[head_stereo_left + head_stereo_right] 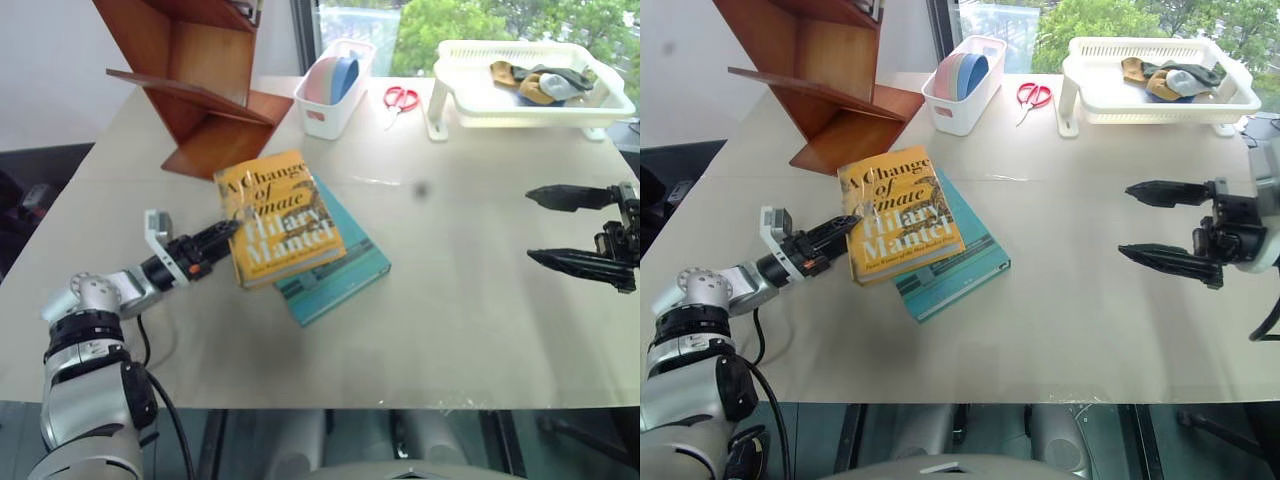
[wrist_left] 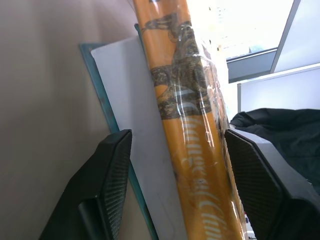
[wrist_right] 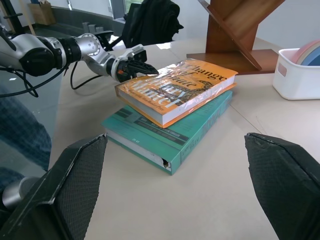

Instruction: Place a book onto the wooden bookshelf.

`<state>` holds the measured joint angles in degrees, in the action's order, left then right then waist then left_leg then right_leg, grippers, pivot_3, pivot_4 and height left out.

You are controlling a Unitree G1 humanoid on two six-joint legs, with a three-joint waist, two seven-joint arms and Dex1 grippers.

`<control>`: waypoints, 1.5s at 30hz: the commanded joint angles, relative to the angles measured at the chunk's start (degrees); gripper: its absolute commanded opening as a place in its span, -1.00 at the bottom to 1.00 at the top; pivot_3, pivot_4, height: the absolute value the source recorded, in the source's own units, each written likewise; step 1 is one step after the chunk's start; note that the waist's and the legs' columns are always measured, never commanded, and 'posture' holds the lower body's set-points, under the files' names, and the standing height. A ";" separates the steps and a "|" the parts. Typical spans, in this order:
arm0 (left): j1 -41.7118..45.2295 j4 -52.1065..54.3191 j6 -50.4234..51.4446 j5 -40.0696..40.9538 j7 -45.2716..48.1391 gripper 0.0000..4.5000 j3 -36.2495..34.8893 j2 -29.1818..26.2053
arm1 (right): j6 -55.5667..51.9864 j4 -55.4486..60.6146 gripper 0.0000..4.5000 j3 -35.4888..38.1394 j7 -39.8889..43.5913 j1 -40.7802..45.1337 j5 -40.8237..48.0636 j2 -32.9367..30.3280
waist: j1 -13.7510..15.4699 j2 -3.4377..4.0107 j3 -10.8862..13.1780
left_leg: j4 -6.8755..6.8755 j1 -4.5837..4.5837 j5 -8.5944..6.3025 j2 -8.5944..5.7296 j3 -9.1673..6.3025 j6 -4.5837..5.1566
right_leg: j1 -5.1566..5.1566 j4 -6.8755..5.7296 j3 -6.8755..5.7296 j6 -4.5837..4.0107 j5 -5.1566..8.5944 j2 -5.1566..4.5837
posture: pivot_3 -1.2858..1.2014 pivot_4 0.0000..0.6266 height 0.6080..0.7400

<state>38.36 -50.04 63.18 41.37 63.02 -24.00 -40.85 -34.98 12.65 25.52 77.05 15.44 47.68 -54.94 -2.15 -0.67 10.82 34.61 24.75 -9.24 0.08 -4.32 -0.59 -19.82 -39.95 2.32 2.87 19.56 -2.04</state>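
I see that the teal book's pages also lie within my left gripper's fingers, so I should open wider and take only the yellow-orange book's spine (image 2: 196, 155) before I lift.
The yellow-orange book (image 1: 280, 218) lies askew on top of a teal book (image 1: 345, 272) in the middle of the table. My left gripper (image 1: 230, 230) points level at the book's left edge. Its two black fingers (image 2: 117, 165) stand open on either side of the orange spine (image 2: 187, 125), close to it. My right gripper (image 1: 1165, 225) hangs open and empty over the table's right side, well away from the books. The wooden bookshelf (image 1: 200, 80), reddish-brown with slanted boards, stands at the table's far left, just behind the books.
A white bin (image 1: 325, 105) holding plates stands right of the bookshelf. Red scissors (image 1: 401, 97) lie beside it. A white plastic rack (image 1: 520, 110) with cloths sits at the far right. Bare tabletop (image 1: 460, 250) lies between the books and my right gripper.
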 commanded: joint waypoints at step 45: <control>-23.58 31.38 13.73 13.53 1.19 0.99 -4.60 -0.79 | 7.00 -6.41 1.00 -2.63 1.28 3.63 -2.74 -0.17 | 0.02 0.10 -0.05 | 0.07 -0.04 -0.03 0.04 -0.13 0.05 | 0.04 0.03 0.06 0.00 0.00 -0.20 | 0.03 -0.52 1.00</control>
<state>15.21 -20.84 75.80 52.99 63.47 -27.70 -40.41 -29.06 5.12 21.31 78.24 19.06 44.48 -54.82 -2.13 -0.57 10.77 34.68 24.70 -9.27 0.12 -4.44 -0.54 -19.78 -39.92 2.39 2.87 19.56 -2.26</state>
